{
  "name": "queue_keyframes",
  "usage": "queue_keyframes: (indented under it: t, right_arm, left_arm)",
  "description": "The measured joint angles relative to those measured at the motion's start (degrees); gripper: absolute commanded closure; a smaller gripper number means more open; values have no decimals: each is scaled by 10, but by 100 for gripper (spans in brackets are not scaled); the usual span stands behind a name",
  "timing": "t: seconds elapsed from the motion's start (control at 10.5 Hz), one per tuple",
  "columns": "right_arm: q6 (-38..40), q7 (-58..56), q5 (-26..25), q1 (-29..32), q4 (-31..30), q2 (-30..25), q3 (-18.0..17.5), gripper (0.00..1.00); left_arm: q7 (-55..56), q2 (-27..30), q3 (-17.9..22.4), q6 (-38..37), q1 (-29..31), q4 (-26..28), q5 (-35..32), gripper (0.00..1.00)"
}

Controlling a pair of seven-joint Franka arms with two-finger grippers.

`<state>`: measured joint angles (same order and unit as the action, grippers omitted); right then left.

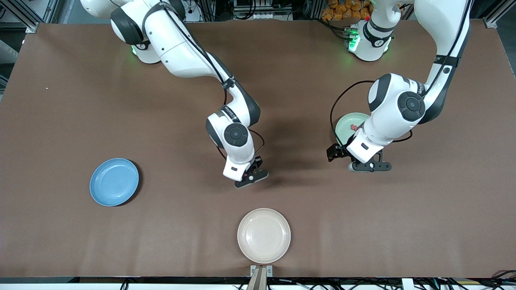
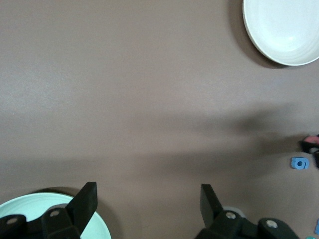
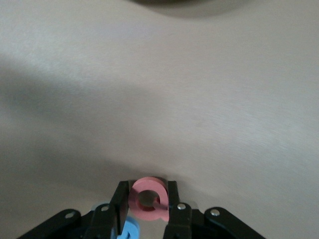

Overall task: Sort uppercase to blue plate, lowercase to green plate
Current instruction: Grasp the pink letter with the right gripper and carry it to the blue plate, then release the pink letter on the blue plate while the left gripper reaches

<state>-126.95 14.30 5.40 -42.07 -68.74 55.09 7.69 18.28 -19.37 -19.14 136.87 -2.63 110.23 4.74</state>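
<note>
Next, my right gripper sets the red Q down just off the blue plate's middle (image 1: 121, 175), on the side toward the green plate.
My right gripper (image 3: 147, 199) is shut on the red Q (image 3: 149, 199), one of the uppercase letters, low over the middle of the table (image 1: 252, 178). A blue letter (image 3: 130, 231) lies close beside its fingers. My left gripper (image 2: 147, 194) stands open with nothing between its fingers, above bare table at the rim of the green plate (image 2: 30, 211), which the left arm partly covers (image 1: 347, 121). A small red piece (image 1: 354, 127) lies in that plate. The blue plate (image 1: 114, 182) sits toward the right arm's end and holds nothing.
A beige plate (image 1: 264, 235) sits near the front edge, nearer the camera than my right gripper. In the left wrist view a small blue letter (image 2: 299, 163) lies on the brown table (image 1: 80, 121), and a teal bit (image 2: 317, 228) shows at the picture's edge.
</note>
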Motion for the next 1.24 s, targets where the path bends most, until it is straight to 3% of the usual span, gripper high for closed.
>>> queue_keyframes:
  t: [0.19, 0.48, 0.67, 1.05, 1.24]
  right_arm:
    - [63, 4, -1, 29, 0, -37, 2, 100]
    - [129, 4, -1, 95, -3, -87, 5, 100]
    - [135, 3, -2, 149, -33, -116, 7, 100]
    - [136, -5, -6, 267, -116, -166, 9, 100]
    - [136, -6, -7, 313, -133, -169, 9, 100]
  left_arm:
    - [9, -13, 6, 1, -30, -2, 0, 8]
    - [51, -44, 51, 1, -125, -39, 0, 8]
    - [95, -80, 75, 1, -181, -88, 0, 8]
    - [186, -159, 163, 1, -321, -177, -22, 8]
    - [205, -191, 187, -9, -360, -222, -27, 1]
